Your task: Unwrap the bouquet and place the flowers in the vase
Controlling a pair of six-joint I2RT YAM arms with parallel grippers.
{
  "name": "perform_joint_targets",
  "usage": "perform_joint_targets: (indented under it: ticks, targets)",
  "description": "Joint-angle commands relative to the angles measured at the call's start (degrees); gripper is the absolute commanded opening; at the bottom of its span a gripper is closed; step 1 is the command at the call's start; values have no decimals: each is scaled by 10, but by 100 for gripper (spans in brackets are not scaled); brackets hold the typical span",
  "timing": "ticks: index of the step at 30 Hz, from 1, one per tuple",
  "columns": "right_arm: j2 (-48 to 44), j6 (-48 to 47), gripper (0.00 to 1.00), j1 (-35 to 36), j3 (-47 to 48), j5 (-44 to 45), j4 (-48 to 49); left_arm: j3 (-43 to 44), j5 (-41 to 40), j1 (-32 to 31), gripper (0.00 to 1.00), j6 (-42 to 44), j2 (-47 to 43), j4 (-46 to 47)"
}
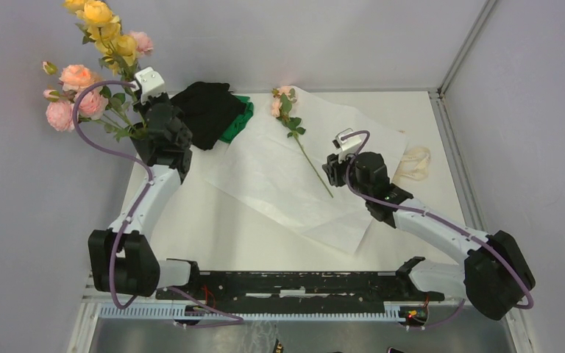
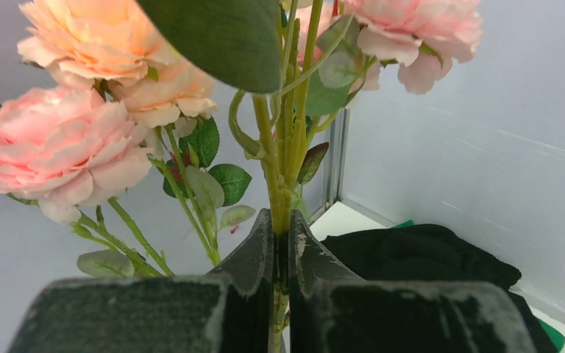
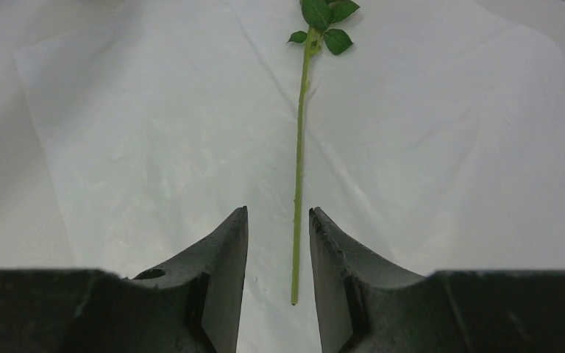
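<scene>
The yellow roses, now upright at the table's back corner, will be let go by my left gripper in the vase, with their blooms close beside the peach rose (image 1: pixel 104 80).
The flowers (image 1: pixel 92 103), pink, peach and yellow roses on green stems, stand upright at the table's back left corner. My left gripper (image 1: pixel 138 118) is shut on the yellow roses' stem (image 2: pixel 288 147), low in the bunch. The vase is hidden, perhaps behind the left arm. The bouquet's white paper sheet (image 1: pixel 279 176) lies spread flat in the middle of the table. A separate stem of pink roses (image 1: pixel 305 151) rests on it. My right gripper (image 1: pixel 331 170) hovers open over that stem's cut end (image 3: pixel 299 162), which lies between the fingers (image 3: pixel 232 243) but apart from them.
A black-and-green cloth heap (image 1: pixel 210 110) lies at the back, just right of the left gripper. The cream lace ribbon (image 1: pixel 416 162) sits beside the paper at the right. Grey walls close in the table at the back and right.
</scene>
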Motion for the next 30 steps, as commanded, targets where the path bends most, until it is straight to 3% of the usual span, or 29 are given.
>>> perform_joint_targets:
  ticks: [1,18,30]
  targets:
    - [14,15,42,0,12,-33,29,-21,10,8,2,31,-6,122]
    - [45,-3,43,-1,12,4,19,110,82,53,2,162,91,198]
    - [56,-5,43,-2,12,8,19,140,107,129,2,160,121,164]
